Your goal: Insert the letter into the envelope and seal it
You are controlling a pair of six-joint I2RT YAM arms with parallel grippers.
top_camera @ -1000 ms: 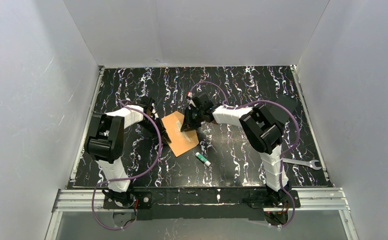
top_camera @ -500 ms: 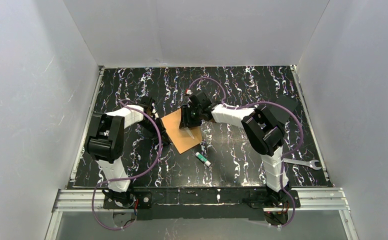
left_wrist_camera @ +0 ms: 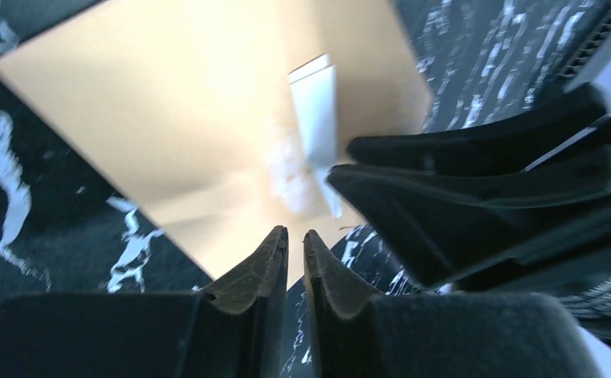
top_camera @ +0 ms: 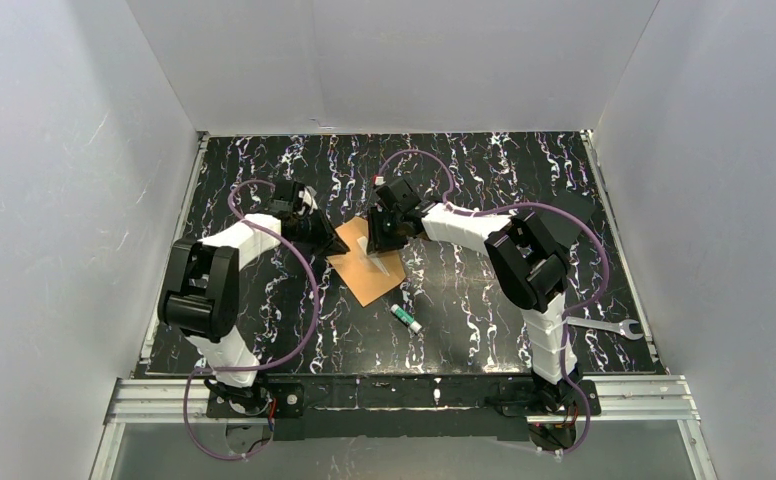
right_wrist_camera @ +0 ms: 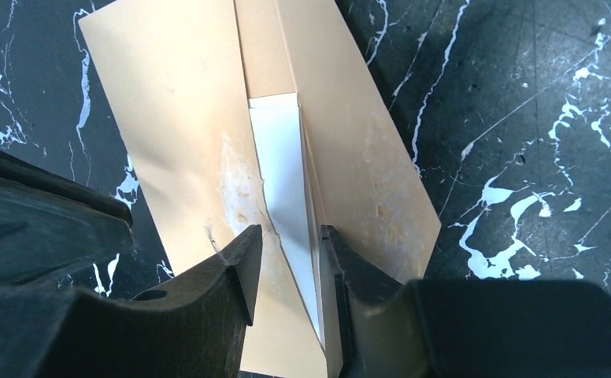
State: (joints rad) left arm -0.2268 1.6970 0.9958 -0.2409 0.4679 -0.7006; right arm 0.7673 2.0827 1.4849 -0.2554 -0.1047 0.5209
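The envelope lies loose while my right gripper straddles the white strip. Next, my left gripper opens and takes the envelope's side edge (left_wrist_camera: 161, 227) so that the envelope stays still.
The orange-brown envelope (top_camera: 362, 275) lies flat mid-table, also in the left wrist view (left_wrist_camera: 184, 102) and the right wrist view (right_wrist_camera: 168, 94). A narrow white strip (right_wrist_camera: 279, 157) runs along its middle fold and also shows in the left wrist view (left_wrist_camera: 316, 118). My right gripper (top_camera: 380, 240) (right_wrist_camera: 290, 232) is partly open over the envelope's far part, its fingers on either side of the white strip. My left gripper (top_camera: 330, 243) (left_wrist_camera: 294, 234) is slightly open and empty, at the envelope's far left edge, close beside the right gripper's fingers (left_wrist_camera: 475, 205). The bordered letter is not visible.
A small green-and-white tube (top_camera: 405, 318) lies just near and right of the envelope. A silver wrench (top_camera: 604, 326) lies at the near right, beside the right arm's base. White walls enclose the black marbled table (top_camera: 484, 170).
My left gripper has moved from the envelope's left side to its far left edge, toward the right gripper. The right gripper has shifted slightly farther away. The envelope turned a little.
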